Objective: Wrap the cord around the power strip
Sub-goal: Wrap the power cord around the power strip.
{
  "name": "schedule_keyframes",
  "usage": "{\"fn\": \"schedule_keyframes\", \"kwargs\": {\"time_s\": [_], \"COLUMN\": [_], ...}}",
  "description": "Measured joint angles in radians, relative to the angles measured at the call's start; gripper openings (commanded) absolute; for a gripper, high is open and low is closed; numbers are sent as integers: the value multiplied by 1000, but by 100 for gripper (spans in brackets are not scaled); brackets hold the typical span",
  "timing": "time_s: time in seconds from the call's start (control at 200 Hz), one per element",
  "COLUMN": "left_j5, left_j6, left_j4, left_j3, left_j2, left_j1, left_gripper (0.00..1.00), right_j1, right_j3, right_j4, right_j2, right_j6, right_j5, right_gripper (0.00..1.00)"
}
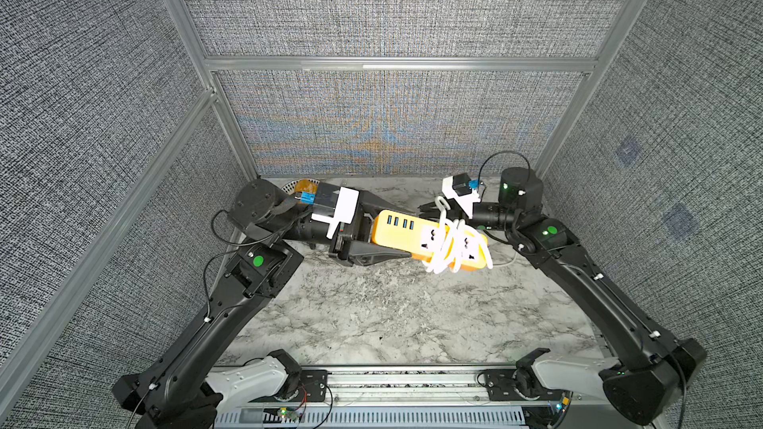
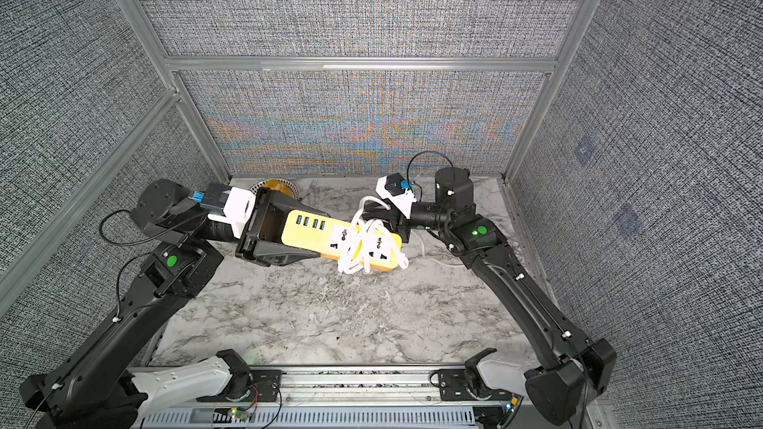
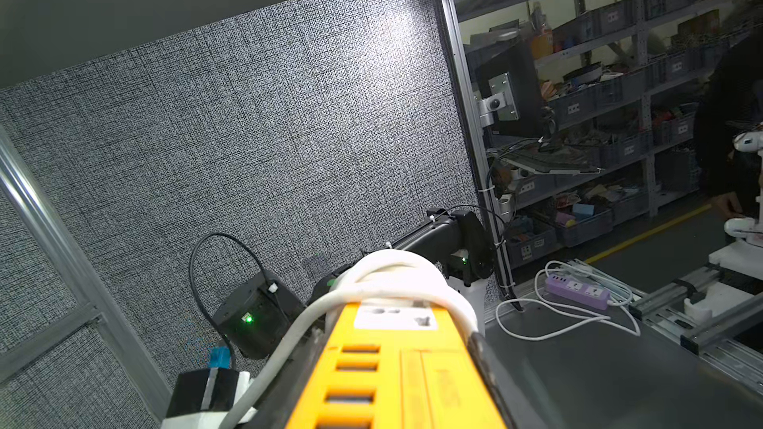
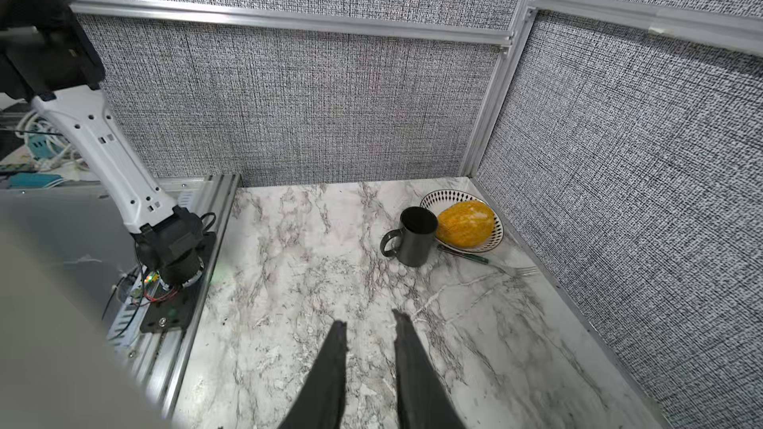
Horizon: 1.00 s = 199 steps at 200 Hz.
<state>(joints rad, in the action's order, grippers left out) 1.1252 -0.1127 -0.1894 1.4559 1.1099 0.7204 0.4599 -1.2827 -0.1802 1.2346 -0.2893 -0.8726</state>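
Observation:
I will keep the white cord's loose part (image 2: 434,260) between my right gripper's fingers while guiding it under the power strip next, because the cord's raised loop already runs into that gripper.
The orange-yellow power strip (image 1: 406,235) (image 2: 313,233) (image 3: 396,369) is held above the marble table, with my left gripper (image 1: 396,233) (image 2: 305,233) (image 3: 388,385) shut on its USB end. The white cord (image 1: 450,249) (image 2: 359,245) (image 3: 384,278) is looped several times around the strip's far end over the sockets. One loop sticks up behind the strip, and a loose stretch trails onto the table to the right. My right gripper (image 1: 427,211) (image 2: 373,216) (image 4: 367,317) hovers just behind that end, beside the raised loop. It is nearly shut, with the white cord between its fingers.
A dark mug (image 4: 415,235), a patterned plate (image 4: 495,233) carrying an orange speckled fruit (image 4: 464,222) and a fork (image 4: 520,270) sit in the back left corner, behind my left wrist. Fabric walls close in the back and both sides.

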Motion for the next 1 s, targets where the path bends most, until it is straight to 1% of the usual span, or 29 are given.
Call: {"fn": "schedule_keyframes", "kwargs": {"time_s": [0.145, 0.325, 0.455, 0.58, 0.701, 0.751, 0.776, 0.901, 0.996], "left_j5": [-62, -201, -310, -441, -563, -604, -623, -716, -778], "left_j6": [9, 31, 30, 30, 46, 58, 64, 106, 136], "left_j4": [-11, -50, -79, -120, -130, -130, -130, -129, -130], "left_j3": [0, -14, -26, -47, -52, -52, -51, -46, -40], "left_j2": [-3, -6, -4, 0, 12, 19, 23, 50, 72], "left_j1": [0, 1, 1, 2, 2, 2, 2, 2, 2], "left_gripper": [0, 0, 0, 0, 0, 0, 0, 0, 0], "right_j1": [-4, -12, -13, -12, -10, -8, -7, -2, 6], "right_j3": [90, 230, 283, 316, 329, 334, 335, 350, 359], "right_j4": [78, 190, 255, 308, 333, 342, 343, 353, 349], "right_j2": [-36, -64, -66, -61, -52, -50, -49, -43, -37], "right_j6": [58, 140, 186, 214, 231, 234, 235, 241, 247], "right_j5": [-19, -26, -26, -24, -21, -21, -21, -20, -13], "right_gripper": [24, 26, 26, 22, 14, 12, 12, 19, 20]}}
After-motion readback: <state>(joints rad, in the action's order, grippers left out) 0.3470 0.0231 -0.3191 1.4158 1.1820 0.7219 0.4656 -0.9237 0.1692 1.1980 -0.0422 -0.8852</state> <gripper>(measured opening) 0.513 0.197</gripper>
